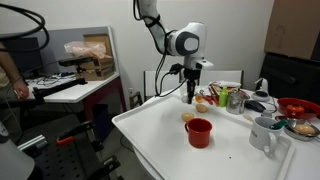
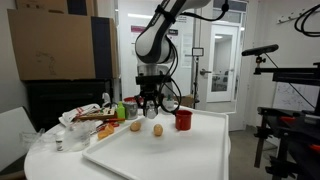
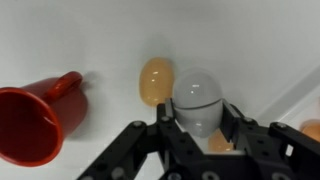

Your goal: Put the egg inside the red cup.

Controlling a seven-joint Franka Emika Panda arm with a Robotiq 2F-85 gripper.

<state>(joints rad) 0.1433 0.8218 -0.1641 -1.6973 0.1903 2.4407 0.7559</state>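
Note:
Next, my gripper releases the pale grey egg, now held above the white table, through the open rim of the cup onto the bottom of the red cup (image 1: pixel 201 128) (image 3: pixel 26 125).
In the wrist view my gripper (image 3: pixel 198 116) is shut on a pale grey-white egg (image 3: pixel 195 90), which sits between the two fingers above the white table. An orange egg (image 3: pixel 155 80) lies on the table just beyond it. The red cup (image 3: pixel 35 120) stands to the left, apart from the gripper. In both exterior views the gripper (image 1: pixel 192 92) (image 2: pixel 150 108) hangs low over the table, with the orange egg (image 1: pixel 188 116) (image 2: pixel 157 130) below it and the red cup (image 1: pixel 199 132) (image 2: pixel 183 120) upright close by.
A white mug (image 1: pixel 263 133) and a wide red bowl (image 1: pixel 297 106) stand at the table's far side. Food items and bottles (image 2: pixel 95 120) crowd one end. A second orange piece (image 2: pixel 135 126) lies near the gripper. The white table (image 1: pixel 150 135) ends close to that piece.

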